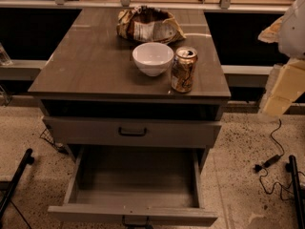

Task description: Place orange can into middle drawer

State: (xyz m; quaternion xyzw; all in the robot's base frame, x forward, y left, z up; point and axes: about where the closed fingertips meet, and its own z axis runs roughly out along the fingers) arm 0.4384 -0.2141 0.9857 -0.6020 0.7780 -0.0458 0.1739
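Note:
Next, the robot's gripper needs to close around the upper half (185, 61) of the orange can that stands next to the white bowl.
The orange can (184, 69) stands upright on the cabinet top (90, 61) near its front right corner, just right of a white bowl (152, 58). Its label is brownish-orange and white, and its top is silver. The middle drawer (136, 180) is pulled out below and its flat bottom is bare. Its dark handle shows at the lower edge of the view. My gripper (284, 80) is at the right edge of the view, white and cream coloured. It is to the right of the can, off the cabinet's side, and it holds nothing that I can see.
A crumpled snack bag (147, 25) lies behind the bowl. A grey drawer front with a black bar handle (132, 131) sits above the open drawer. A black cable with a plug (271, 161) lies on the speckled floor at the right. Dark metal legs stand at both lower corners.

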